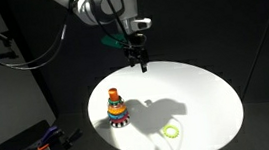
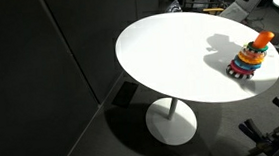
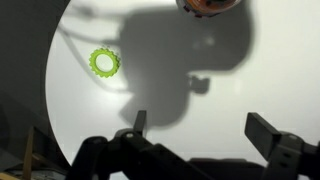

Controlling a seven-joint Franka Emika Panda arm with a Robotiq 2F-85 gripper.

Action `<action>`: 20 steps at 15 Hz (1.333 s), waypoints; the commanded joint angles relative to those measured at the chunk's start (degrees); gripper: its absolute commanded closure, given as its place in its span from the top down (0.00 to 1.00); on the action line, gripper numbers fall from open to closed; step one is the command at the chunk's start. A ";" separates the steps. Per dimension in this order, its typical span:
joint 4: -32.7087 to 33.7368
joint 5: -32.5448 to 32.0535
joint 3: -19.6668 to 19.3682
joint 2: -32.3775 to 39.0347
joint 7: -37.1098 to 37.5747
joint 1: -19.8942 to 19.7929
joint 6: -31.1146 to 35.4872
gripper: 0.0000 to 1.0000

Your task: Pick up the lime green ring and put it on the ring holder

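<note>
The gripper needs to next move to the lime green ring and close on the ring's far side (image 1: pixel 165 128) (image 3: pixel 115 69), toward the ring holder.
The lime green ring (image 1: pixel 171 131) lies flat on the round white table (image 1: pixel 207 92), near its front edge; it also shows in the wrist view (image 3: pixel 104 63) at upper left. The ring holder (image 1: pixel 117 108), a striped cone of stacked rings with an orange top, stands on the table's left part; it shows too in an exterior view (image 2: pixel 252 56) and at the top edge of the wrist view (image 3: pixel 208 5). My gripper (image 1: pixel 138 60) hangs high above the table's far side, open and empty, fingers wide apart in the wrist view (image 3: pixel 200 125).
The white table (image 2: pixel 178 55) stands on a single pedestal foot over a dark floor. Black curtains and cables surround it. Dark equipment with orange parts (image 1: pixel 43 143) sits by the table's left side.
</note>
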 commanded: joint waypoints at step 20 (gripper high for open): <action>3.53 10.30 -0.64 21.76 -10.73 -10.04 14.36 1.00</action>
